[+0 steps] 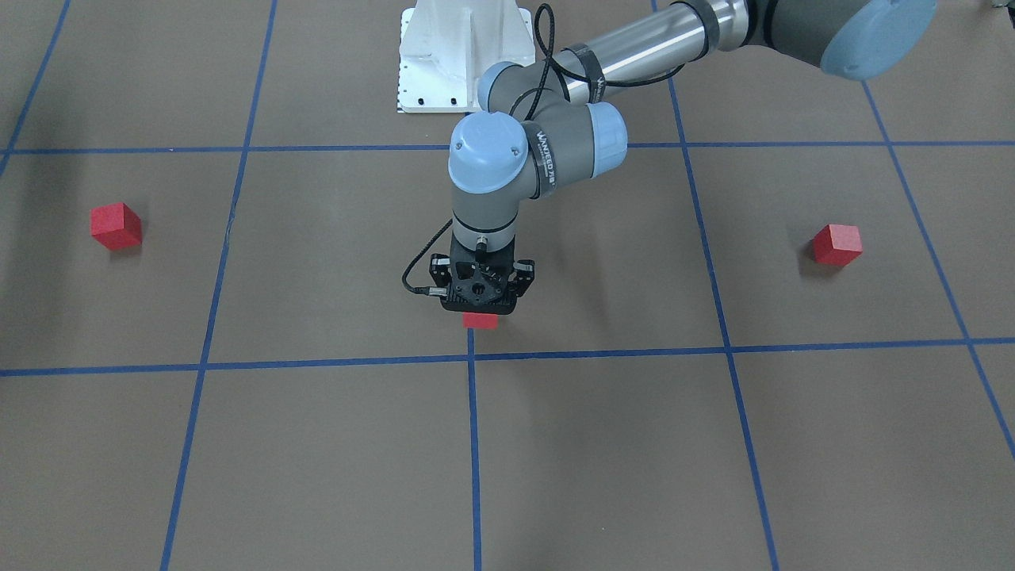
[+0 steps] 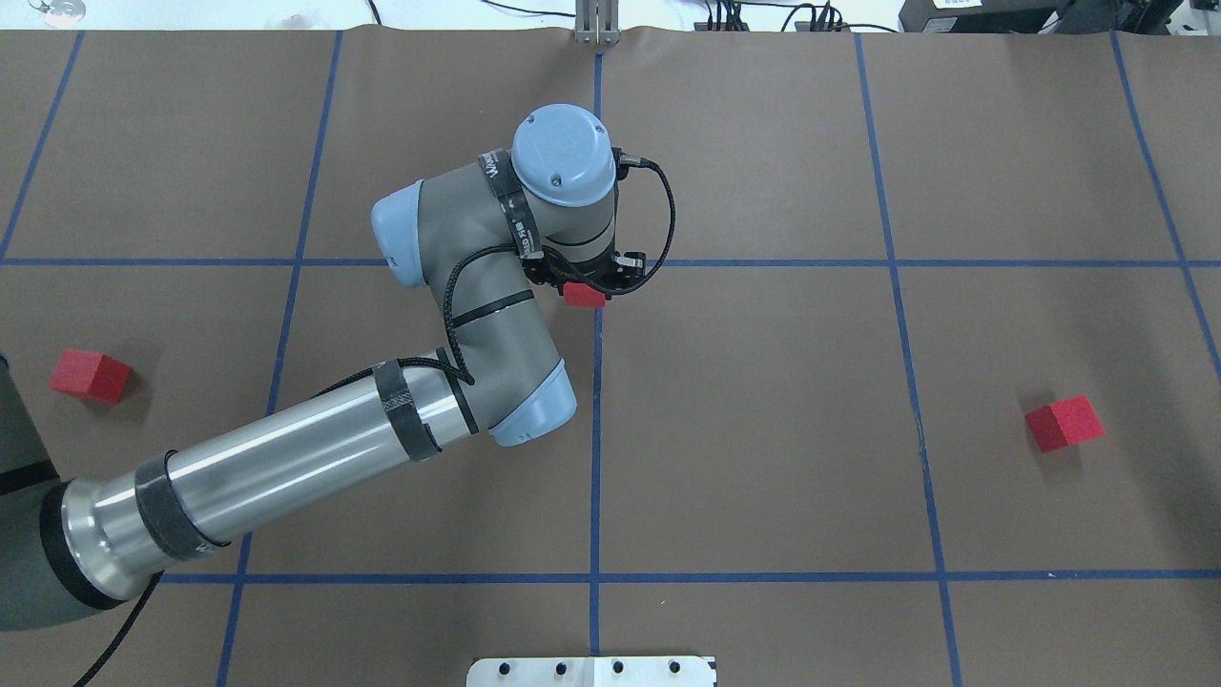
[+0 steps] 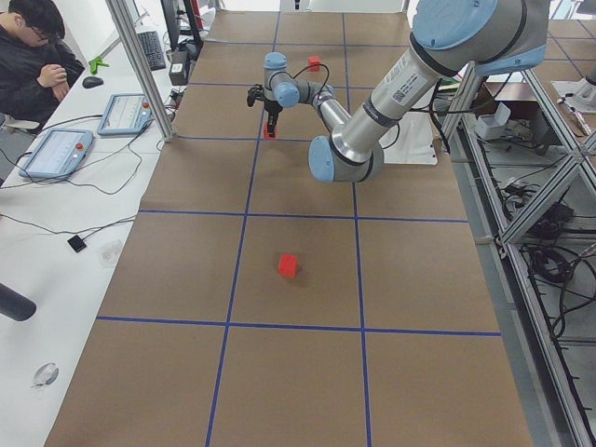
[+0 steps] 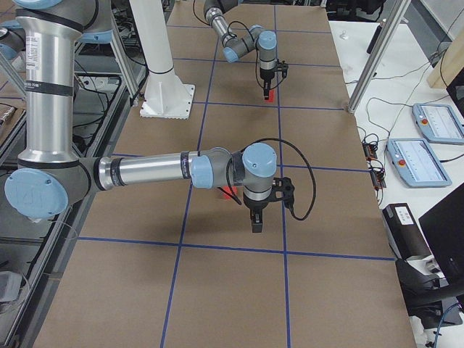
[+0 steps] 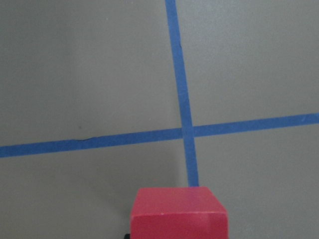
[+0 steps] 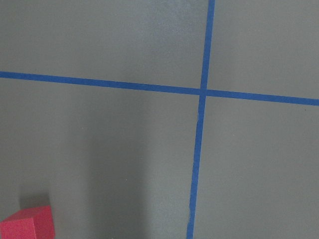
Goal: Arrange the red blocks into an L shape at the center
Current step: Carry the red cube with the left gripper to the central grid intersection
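Observation:
The red block will go down on the blue line [image 1: 471, 337] just behind the center crossing, set there by my left gripper.
My left gripper [image 2: 584, 282] is shut on a red block [image 2: 584, 295] and holds it low over the floor, just on the robot's side of the center crossing [image 2: 598, 262]. In the front view this block [image 1: 480, 320] shows under the gripper [image 1: 480, 305], short of the center [image 1: 471, 357]. The left wrist view shows the block [image 5: 178, 211] below the crossing [image 5: 187, 132]. Two more red blocks lie far out, one on the left [image 2: 91, 375] and one on the right [image 2: 1064, 423]. My right gripper [image 4: 255, 225] shows only in the exterior right view, beside a red block [image 4: 230, 193]; I cannot tell whether it is open or shut.
The robot's white base [image 1: 464, 55] stands at the table's edge. The left arm's elbow [image 2: 515, 401] hangs over the square left of center. The right wrist view shows a tape crossing [image 6: 203, 91] and a red block [image 6: 27, 225] at the lower left. An operator [image 3: 33, 56] sits beside the table.

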